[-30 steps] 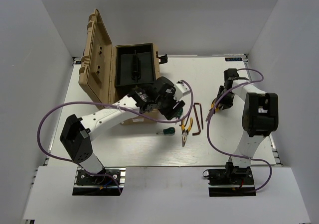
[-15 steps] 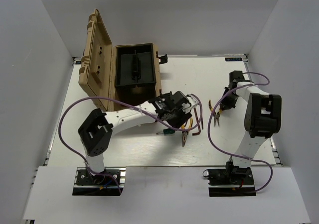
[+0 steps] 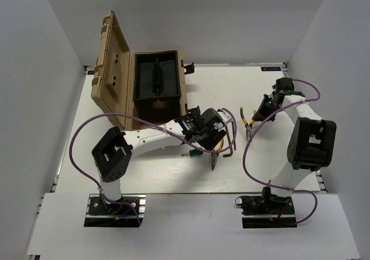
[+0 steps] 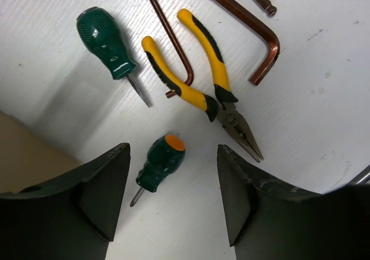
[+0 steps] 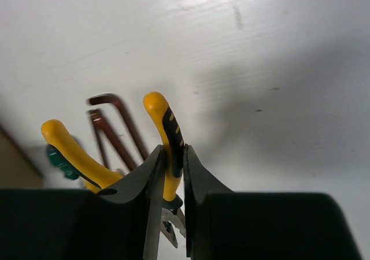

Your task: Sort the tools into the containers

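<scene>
Next, I release the yellow pliers from my right gripper inside the tan toolbox, in the open space (image 3: 159, 106) beside the black tray.
My left gripper (image 4: 173, 151) is open and hovers low over the tools; it also shows in the top view (image 3: 212, 137). A stubby green screwdriver with an orange cap (image 4: 161, 166) lies between its fingers, untouched. A second green screwdriver (image 4: 107, 37), yellow-handled pliers (image 4: 199, 81) and three dark-red hex keys (image 4: 245, 20) lie beyond it. My right gripper (image 5: 172, 156) is shut on one handle of the other yellow pliers (image 5: 167, 130) and holds them above the table at the right (image 3: 250, 124).
A tan toolbox (image 3: 118, 78) stands open at the back left, lid upright, with a black tray (image 3: 156, 78) inside. The left arm's purple cable loops over the table's left side. White walls close in on both sides.
My left gripper moved from the toolbox's front edge rightward and down over the tools. My right gripper moved back and to the right with the pliers in it.
</scene>
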Tool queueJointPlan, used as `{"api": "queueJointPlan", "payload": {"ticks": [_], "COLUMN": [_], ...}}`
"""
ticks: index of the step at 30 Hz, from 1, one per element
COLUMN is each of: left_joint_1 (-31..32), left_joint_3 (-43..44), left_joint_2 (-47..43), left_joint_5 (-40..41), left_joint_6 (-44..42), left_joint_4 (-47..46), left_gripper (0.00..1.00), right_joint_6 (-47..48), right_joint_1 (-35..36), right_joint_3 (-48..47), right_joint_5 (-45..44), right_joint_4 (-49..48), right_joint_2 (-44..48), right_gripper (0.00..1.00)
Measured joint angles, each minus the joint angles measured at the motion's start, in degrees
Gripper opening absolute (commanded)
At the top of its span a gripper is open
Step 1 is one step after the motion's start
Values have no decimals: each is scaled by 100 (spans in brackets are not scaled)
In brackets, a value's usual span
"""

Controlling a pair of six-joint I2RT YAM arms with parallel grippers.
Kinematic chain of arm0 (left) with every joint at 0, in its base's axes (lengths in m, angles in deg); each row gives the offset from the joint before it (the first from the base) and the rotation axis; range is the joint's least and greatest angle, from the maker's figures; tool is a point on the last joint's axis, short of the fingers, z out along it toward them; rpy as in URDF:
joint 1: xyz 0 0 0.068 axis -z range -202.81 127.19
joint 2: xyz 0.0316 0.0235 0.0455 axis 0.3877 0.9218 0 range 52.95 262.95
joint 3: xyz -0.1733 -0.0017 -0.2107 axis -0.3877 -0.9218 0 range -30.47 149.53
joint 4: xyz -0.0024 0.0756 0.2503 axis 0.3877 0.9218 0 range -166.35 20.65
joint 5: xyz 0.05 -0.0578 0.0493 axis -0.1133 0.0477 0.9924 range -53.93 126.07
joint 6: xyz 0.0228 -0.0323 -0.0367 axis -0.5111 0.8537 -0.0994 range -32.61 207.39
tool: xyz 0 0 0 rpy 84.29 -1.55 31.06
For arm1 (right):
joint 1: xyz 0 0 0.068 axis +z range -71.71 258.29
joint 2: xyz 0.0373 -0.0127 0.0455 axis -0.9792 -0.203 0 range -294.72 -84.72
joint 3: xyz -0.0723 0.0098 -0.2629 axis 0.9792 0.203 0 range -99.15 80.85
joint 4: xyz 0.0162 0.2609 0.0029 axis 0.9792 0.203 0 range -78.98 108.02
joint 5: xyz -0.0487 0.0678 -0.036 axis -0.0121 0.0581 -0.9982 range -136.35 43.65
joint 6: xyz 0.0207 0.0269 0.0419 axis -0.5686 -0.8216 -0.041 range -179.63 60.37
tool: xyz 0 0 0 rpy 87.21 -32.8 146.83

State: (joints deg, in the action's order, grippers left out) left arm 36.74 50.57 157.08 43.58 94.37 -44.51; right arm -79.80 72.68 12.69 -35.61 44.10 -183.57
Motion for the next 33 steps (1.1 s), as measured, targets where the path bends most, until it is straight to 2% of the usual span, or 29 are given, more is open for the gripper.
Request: {"api": "queueJointPlan", "payload": {"ticks": [3, 4, 6, 8, 10, 13, 16, 17, 21, 27, 33], "left_joint_1": [72, 94, 142, 199, 254, 326, 358, 361, 358, 358, 361], "left_joint_3": [0, 0, 2, 2, 7, 59, 254, 337, 455, 299, -50], "left_joint_2": [-9, -31, -157, -476, -977, -2050, -3112, -3418, -4229, -4218, -4072], "left_joint_5": [0, 2, 2, -17, -39, -44, 22, 52, 221, 365, 407], "left_joint_6": [50, 59, 85, 63, 35, -33, -63, -81, -111, -111, -85], "left_joint_4": [20, 52, 125, 179, 179, 94, -101, -175, -413, -313, -52], "left_gripper": [63, 54, 47, 35, 30, 30, 45, 54, 62, 62, 62], "right_joint_6": [26, 42, 46, 66, 85, 87, 85, 85, 114, 127, 79], "right_joint_1": [61, 101, 249, 463, 758, 1180, 1631, 1790, 2446, 3497, 3906], "right_joint_3": [-293, -470, -931, -1412, -1961, -2734, -3390, -3558, -4015, -4017, -4019], "right_joint_5": [413, 544, 769, 984, 1196, 1486, 1751, 1827, 2028, 2503, 2806], "right_joint_4": [37, 92, 144, 153, 146, 96, 83, 85, 0, -177, -374], "right_joint_2": [136, 142, 142, 140, 105, -83, -387, -507, -953, -1305, -1416], "right_gripper": [0, 0, 0, 0, 0, 0, 0, 0, 0, 0, 0]}}
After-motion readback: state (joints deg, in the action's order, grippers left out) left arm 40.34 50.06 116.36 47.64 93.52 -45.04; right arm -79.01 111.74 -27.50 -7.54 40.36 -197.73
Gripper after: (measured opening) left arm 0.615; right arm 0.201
